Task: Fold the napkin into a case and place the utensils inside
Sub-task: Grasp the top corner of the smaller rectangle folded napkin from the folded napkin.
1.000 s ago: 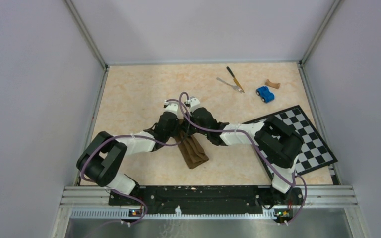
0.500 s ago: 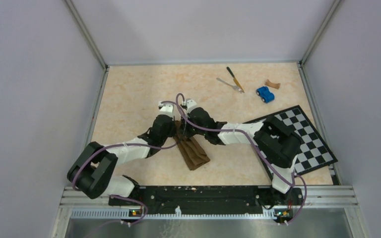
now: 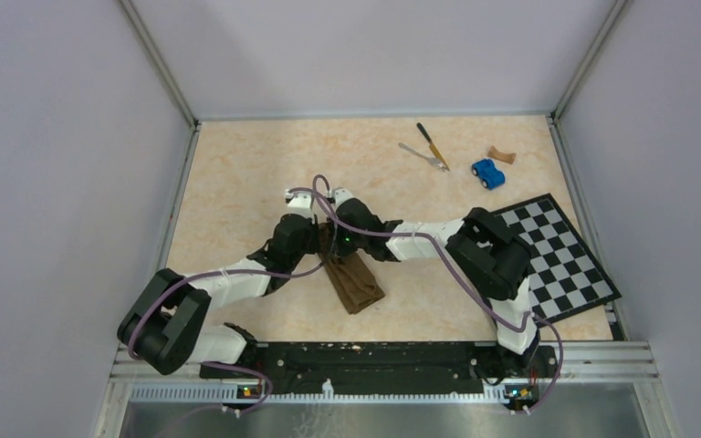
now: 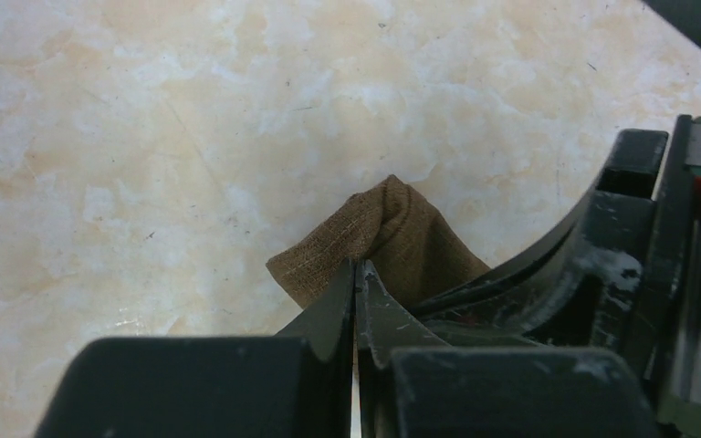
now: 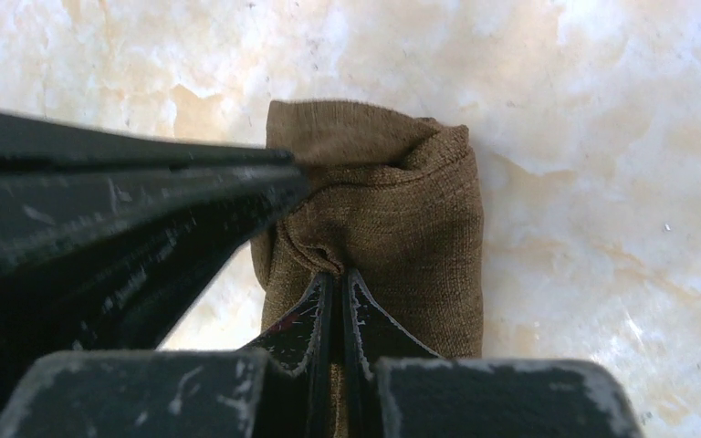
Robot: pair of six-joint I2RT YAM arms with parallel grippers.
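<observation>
The napkin's far end is bunched up crooked beyond the fingers of my right gripper, so next my right gripper opens and pinches the napkin's fold (image 5: 349, 177) next to my left gripper.
The dark brown napkin (image 3: 354, 282) lies folded into a long narrow strip in the middle of the table, its far end bunched up. My left gripper (image 4: 356, 266) is shut on a fold of that far end of the napkin (image 4: 392, 228). My right gripper (image 5: 338, 274) is shut on the same end of the napkin (image 5: 411, 219) from the other side, and the left arm's fingers cross its view. In the top view both grippers (image 3: 327, 239) meet over the strip's far end. The knife (image 3: 433, 146) with a black handle and the silver fork (image 3: 422, 155) lie together at the back right.
A blue toy car (image 3: 487, 172) and a small tan piece (image 3: 501, 155) sit near the utensils. A black-and-white checkered board (image 3: 561, 255) lies at the right, partly under the right arm. Grey walls enclose the table on three sides.
The left gripper has closed on the napkin's far end. Both wrists have shifted slightly left and toward the front with the cloth, and the left arm's elbow has swung left.
</observation>
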